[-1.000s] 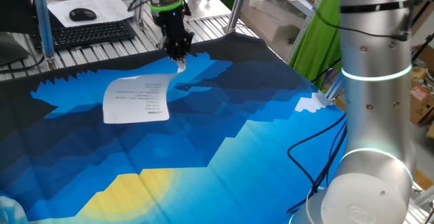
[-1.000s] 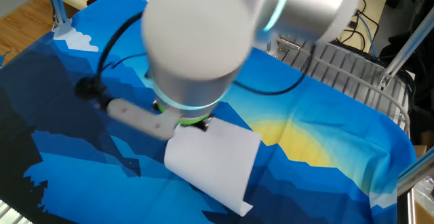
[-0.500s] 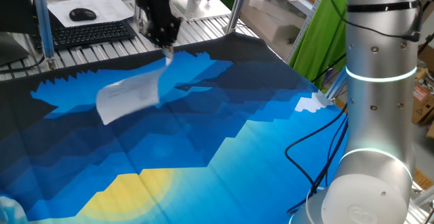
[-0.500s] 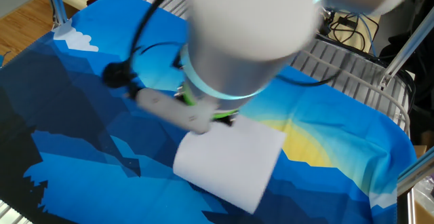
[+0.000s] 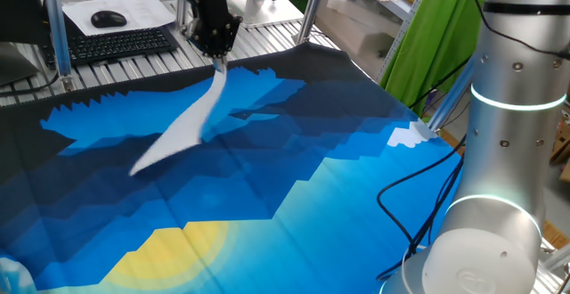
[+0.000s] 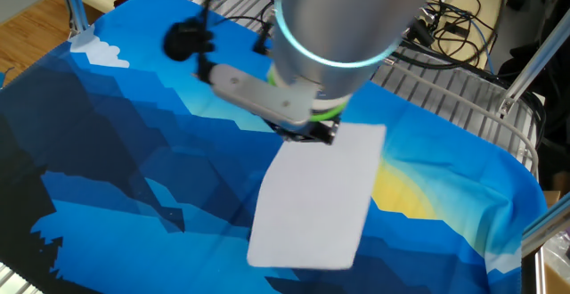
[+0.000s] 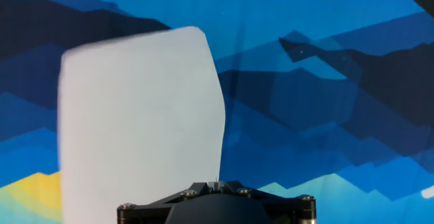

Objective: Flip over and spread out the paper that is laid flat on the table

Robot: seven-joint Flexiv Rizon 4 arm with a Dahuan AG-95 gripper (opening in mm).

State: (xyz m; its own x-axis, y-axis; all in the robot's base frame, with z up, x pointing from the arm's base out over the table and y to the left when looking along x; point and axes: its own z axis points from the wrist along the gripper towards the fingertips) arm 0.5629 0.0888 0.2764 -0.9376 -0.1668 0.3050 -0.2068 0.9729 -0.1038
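I will release the white paper, now held above the table's far part, on the dark blue cloth [image 5: 216,154] between the yellow patch and the bright blue patch.
My gripper [image 5: 217,60] is shut on one edge of the white paper [image 5: 183,126] and holds it up in the air above the far part of the table [image 5: 294,178]. The sheet hangs slanting down to the left, nearly edge-on in one fixed view. The other fixed view shows its blank side [image 6: 319,198] below the gripper [image 6: 307,135]. In the hand view the paper [image 7: 135,115] fills the left half, blank, and the fingertips [image 7: 215,183] pinch its near edge. No print shows.
Behind the table stand a black keyboard [image 5: 116,43] and a white sheet with a black mouse [image 5: 109,18]. The robot's silver base column [image 5: 499,151] stands at the right with a black cable [image 5: 410,196] on the cloth. Metal slats [image 6: 445,89] edge the table.
The gripper has risen and moved toward the far edge with the paper. The sheet has swung from hanging curled, print toward one fixed camera, to hanging nearly edge-on to it.
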